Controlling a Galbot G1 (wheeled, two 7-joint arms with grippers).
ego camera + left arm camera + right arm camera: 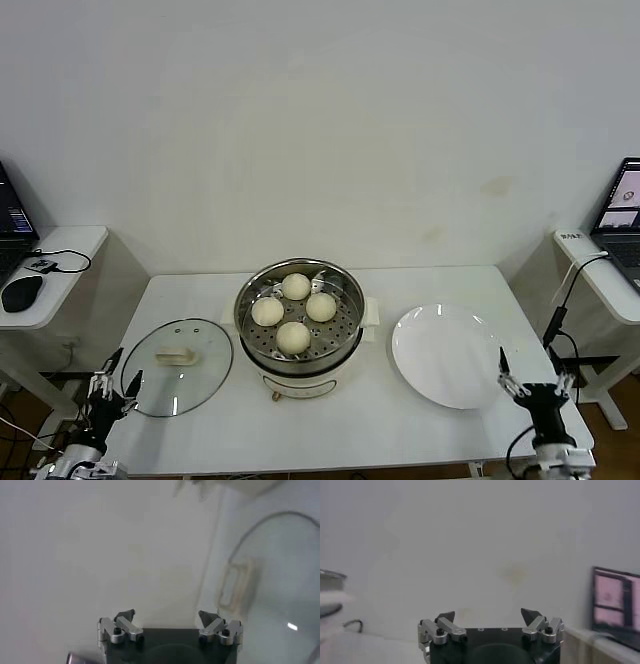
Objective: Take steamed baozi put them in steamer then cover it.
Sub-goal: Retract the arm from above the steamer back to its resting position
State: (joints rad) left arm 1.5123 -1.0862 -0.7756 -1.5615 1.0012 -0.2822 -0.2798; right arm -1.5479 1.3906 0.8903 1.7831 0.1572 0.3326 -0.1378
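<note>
Next, my left gripper moves to the glass cover's cream handle [172, 354] [225, 591] and closes on its raised bar, since the baozi are already in the steamer.
Several cream-white steamed baozi [294, 337] sit on the perforated tray inside the steel steamer [250, 355] at the table's middle. The glass cover [178, 380] with its cream handle [177, 354] lies flat on the table left of the steamer; it also shows in the left wrist view [270, 595]. My left gripper [107, 388] is open and empty at the table's front left corner, beside the cover. My right gripper [536, 380] is open and empty at the front right corner, beside the plate.
An empty white plate [447, 355] lies right of the steamer. Side desks hold a mouse [21, 292] at the left and a laptop [622, 215] at the right. A cable [562, 300] hangs by the right table edge.
</note>
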